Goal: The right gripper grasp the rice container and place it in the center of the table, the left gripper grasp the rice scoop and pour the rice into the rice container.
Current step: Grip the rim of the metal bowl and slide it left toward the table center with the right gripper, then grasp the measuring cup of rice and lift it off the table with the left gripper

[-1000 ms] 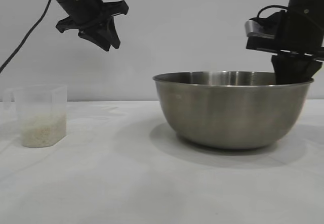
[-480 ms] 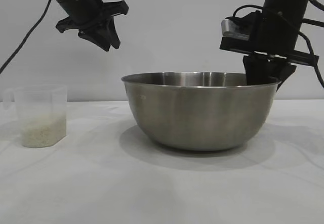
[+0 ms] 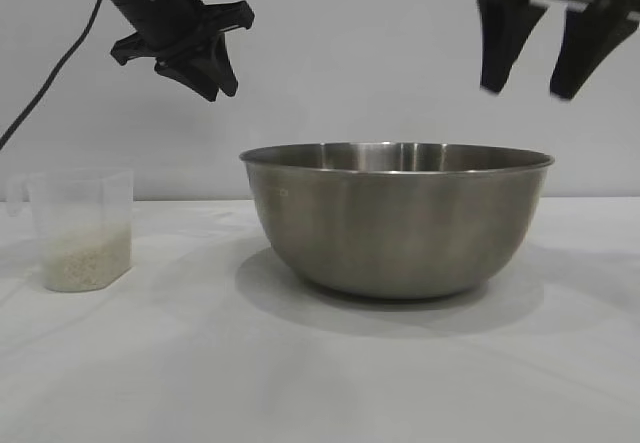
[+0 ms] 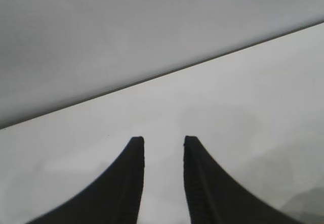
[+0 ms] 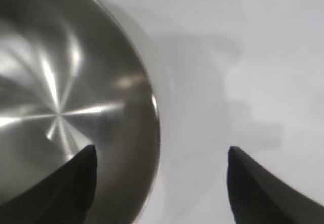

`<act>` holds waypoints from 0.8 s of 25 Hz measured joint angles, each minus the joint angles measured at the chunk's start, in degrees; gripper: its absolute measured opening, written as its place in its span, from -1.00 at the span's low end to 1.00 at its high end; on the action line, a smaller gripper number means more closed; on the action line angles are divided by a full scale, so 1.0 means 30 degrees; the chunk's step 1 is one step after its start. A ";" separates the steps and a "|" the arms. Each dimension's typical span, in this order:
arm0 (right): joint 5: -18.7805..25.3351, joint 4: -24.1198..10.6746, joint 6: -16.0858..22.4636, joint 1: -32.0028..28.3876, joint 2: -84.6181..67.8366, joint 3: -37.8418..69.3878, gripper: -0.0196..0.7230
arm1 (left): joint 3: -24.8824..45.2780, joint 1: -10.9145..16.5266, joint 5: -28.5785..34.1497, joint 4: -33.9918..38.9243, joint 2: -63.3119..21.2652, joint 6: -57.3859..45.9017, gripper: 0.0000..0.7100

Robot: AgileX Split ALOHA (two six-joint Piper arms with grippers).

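Next, I close my left gripper on the clear rice scoop's handle (image 3: 14, 191), away from the steel rice container.
The steel mixing bowl (image 3: 395, 223) stands on the white table (image 3: 300, 383) at about its middle. My right gripper (image 3: 526, 91) is open and empty, raised clear above the bowl's right rim. In the right wrist view the gripper (image 5: 161, 149) straddles the rim from above, with the bowl's bare inside (image 5: 61, 82) on one side. The clear rice scoop (image 3: 80, 228) stands upright at the far left, with rice (image 3: 86, 263) in its bottom third. My left gripper (image 3: 215, 91) hangs high, up and to the right of the scoop. Its fingers stand slightly apart on nothing in the left wrist view (image 4: 162, 139).
A black cable (image 3: 50, 73) runs down from the left arm toward the left edge. A plain pale wall stands behind the table. Bare tabletop lies between scoop and bowl and in front of both.
The right gripper slid the bowl leftward to the middle, then let go of its rim, opened and rose well above it. The left arm and the scoop have not moved.
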 joint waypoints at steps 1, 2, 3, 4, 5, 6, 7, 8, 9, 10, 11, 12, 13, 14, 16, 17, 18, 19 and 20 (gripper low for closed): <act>0.0239 0.0000 0.0000 0.0000 -0.0986 0.0576 0.30 | 0.0000 0.0000 0.0141 0.0214 -0.0036 0.0000 -0.55; 0.0579 0.0000 0.0029 0.0000 -0.2163 0.0987 0.30 | 0.0000 0.0000 0.0362 0.0359 -0.0067 0.0000 -0.55; 0.1054 0.0000 0.0128 0.0000 -0.3320 0.1353 0.30 | 0.0000 0.0000 0.0501 0.0631 -0.0111 0.0000 -0.55; 0.1614 0.0000 0.0269 0.0000 -0.4435 0.1812 0.30 | 0.0000 0.0000 0.0658 0.0845 -0.0179 0.0000 -0.55; 0.2210 0.0000 0.0429 0.0000 -0.5310 0.2181 0.30 | 0.0000 0.0000 0.0797 0.1015 -0.0275 0.0000 -0.55; 0.2753 0.0000 0.0603 0.0000 -0.6315 0.2476 0.30 | 0.0000 0.0000 0.0881 0.1156 -0.0404 0.0000 -0.55; 0.3180 0.0000 0.0674 0.0000 -0.7274 0.2811 0.30 | 0.0000 0.0000 0.0918 0.1237 -0.0556 0.0000 -0.55; 0.3515 0.0040 0.0775 0.0000 -0.8197 0.3129 0.30 | 0.0000 0.0000 0.0919 0.1328 -0.0690 0.0000 -0.55; 0.3903 0.0040 0.0900 0.0000 -0.8929 0.3376 0.30 | 0.0000 0.0000 0.0948 0.1377 -0.0902 -0.0030 -0.55; 0.4425 0.0077 0.1063 0.0000 -0.9743 0.3582 0.30 | 0.0000 0.0000 0.0990 0.1511 -0.1149 -0.0121 -0.55; 0.4897 0.0077 0.1214 0.0000 -1.0468 0.3777 0.30 | 0.0000 0.0000 0.1065 0.1750 -0.1365 -0.0211 -0.55; 0.5416 0.0077 0.1548 0.0000 -1.1023 0.3872 0.30 | 0.0000 0.0000 0.1233 0.1971 -0.1602 -0.0271 -0.55; 0.5761 0.0077 0.1775 0.0000 -1.1624 0.3960 0.30 | 0.0000 0.0000 0.1411 0.2220 -0.1787 -0.0320 -0.55; 0.6271 0.0077 0.1997 0.0000 -1.2059 0.4006 0.30 | 0.0000 0.0000 0.1591 0.2367 -0.2011 -0.0359 -0.55; 0.7208 0.0007 0.2115 0.0000 -1.2963 0.4410 0.30 | 0.0000 0.0000 0.2004 0.2676 -0.2409 -0.0385 -0.55; 0.7621 -0.0033 0.2196 0.0000 -1.3365 0.4670 0.30 | 0.0000 0.0000 0.2206 0.2764 -0.2633 -0.0385 -0.55; 0.7911 -0.0077 0.2229 0.0000 -1.3901 0.5029 0.30 | 0.0000 0.0000 0.2398 0.2807 -0.2833 -0.0402 -0.55; 0.8017 -0.0120 0.2269 0.0000 -1.4484 0.5401 0.30 | 0.0212 0.0000 0.2398 0.2839 -0.3153 -0.0435 -0.40; 0.8106 -0.0120 0.2308 0.0000 -1.5130 0.5753 0.30 | 0.0602 0.0000 0.2357 0.2839 -0.3584 -0.0435 -0.40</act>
